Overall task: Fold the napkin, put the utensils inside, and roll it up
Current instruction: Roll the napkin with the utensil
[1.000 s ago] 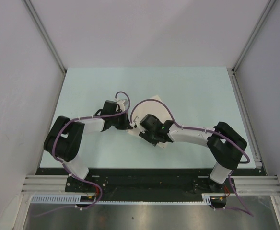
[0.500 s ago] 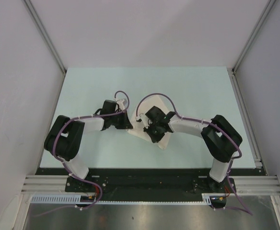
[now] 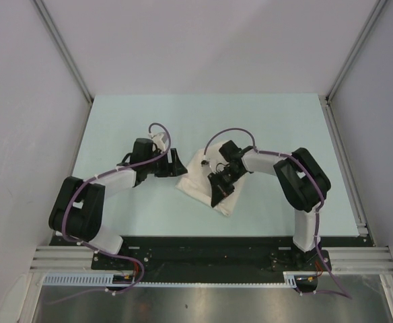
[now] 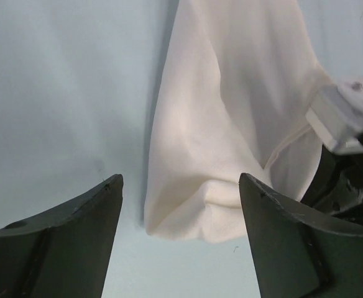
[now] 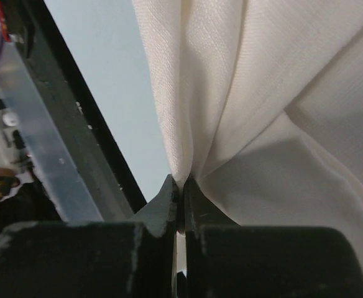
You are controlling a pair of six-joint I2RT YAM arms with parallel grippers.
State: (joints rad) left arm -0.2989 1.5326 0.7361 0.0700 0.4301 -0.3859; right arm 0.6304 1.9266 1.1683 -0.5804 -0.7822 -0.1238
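Note:
The napkin's folded edge lies crumpled next to its loose corner, so the robot's left gripper will pinch that corner (image 3: 180,188), and the right gripper will let go of the napkin's folded edge.
The white napkin (image 3: 202,180) lies bunched and folded over near the middle of the pale table. My right gripper (image 3: 217,191) reaches into it from the right. In the right wrist view its jaws (image 5: 181,186) are shut on a pinched ridge of the napkin (image 5: 281,112), which hangs in folds above them. My left gripper (image 3: 177,164) sits just left of the cloth. Seen from the left wrist, this gripper (image 4: 180,180) stands open, with the rounded near end of the napkin (image 4: 212,155) just ahead of the two fingers. The utensils are out of view.
The pale table (image 3: 284,128) is enclosed by white walls at the back and sides. A black strip and a metal rail (image 3: 203,252) run along its near edge; the black edge (image 5: 76,124) passes close beside the right gripper. The right arm's white link (image 4: 343,118) shows beyond the napkin.
My left gripper has opened, let go of the napkin and drawn back to the left. My right gripper has shut on the cloth and swung round, and the napkin has gathered into a narrower bundle.

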